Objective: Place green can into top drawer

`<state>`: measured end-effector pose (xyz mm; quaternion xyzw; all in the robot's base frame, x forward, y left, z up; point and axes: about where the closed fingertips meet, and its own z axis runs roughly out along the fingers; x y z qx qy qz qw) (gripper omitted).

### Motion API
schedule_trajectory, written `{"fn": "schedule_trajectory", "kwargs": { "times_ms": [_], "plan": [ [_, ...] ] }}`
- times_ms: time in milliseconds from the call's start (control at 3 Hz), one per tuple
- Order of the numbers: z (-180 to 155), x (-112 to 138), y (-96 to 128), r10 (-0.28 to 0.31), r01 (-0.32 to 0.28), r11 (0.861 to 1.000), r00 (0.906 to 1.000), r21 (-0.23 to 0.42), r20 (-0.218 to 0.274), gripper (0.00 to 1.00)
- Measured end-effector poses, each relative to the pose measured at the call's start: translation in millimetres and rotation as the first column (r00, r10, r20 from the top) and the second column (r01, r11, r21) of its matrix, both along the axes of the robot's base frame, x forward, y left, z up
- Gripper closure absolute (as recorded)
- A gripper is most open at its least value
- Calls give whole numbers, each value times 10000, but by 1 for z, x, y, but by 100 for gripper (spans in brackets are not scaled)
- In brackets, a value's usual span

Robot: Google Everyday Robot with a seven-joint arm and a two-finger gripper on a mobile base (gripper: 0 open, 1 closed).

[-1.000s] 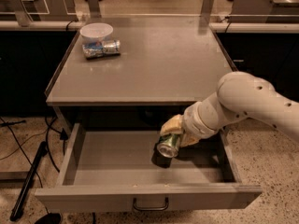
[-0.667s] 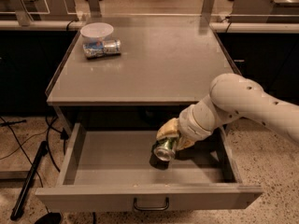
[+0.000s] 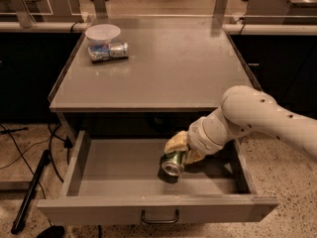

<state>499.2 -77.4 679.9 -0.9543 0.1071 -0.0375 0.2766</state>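
Next, the gripper releases the green can on the bottom of the drawer behind the dark curved handle (image 3: 169,180), close to the drawer's front panel.
The top drawer (image 3: 124,180) is pulled open below the grey table, its dark curved handle (image 3: 159,217) at the front centre. My gripper (image 3: 177,151) reaches down into the drawer from the right and is shut on the green can (image 3: 173,163). The can is tilted, its silver end facing the front, and it sits low over the drawer floor right of centre, with its shadow just beneath it. I cannot tell whether it touches the floor.
On the table top (image 3: 163,68), at the back left, a blue-and-white silver can (image 3: 108,51) lies on its side next to a white bowl (image 3: 103,33). Cables and a dark rod (image 3: 32,187) lie on the floor at the left. Counters stand behind.
The arm has shifted slightly left and lower, bringing the green can a little deeper into the drawer. The grip on the can is unchanged.
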Motion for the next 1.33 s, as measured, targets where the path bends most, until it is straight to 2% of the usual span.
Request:
{"fn": "schedule_trajectory", "kwargs": {
  "times_ms": [333, 667, 1333],
  "plan": [
    [-14, -7, 6, 206, -207, 9997, 9996, 91, 169, 100],
    [-23, -11, 14, 498, -495, 9987, 9982, -95, 343, 100],
    [-41, -15, 27, 1061, -994, 9877, 9931, -1203, 503, 100]
  ]
}}
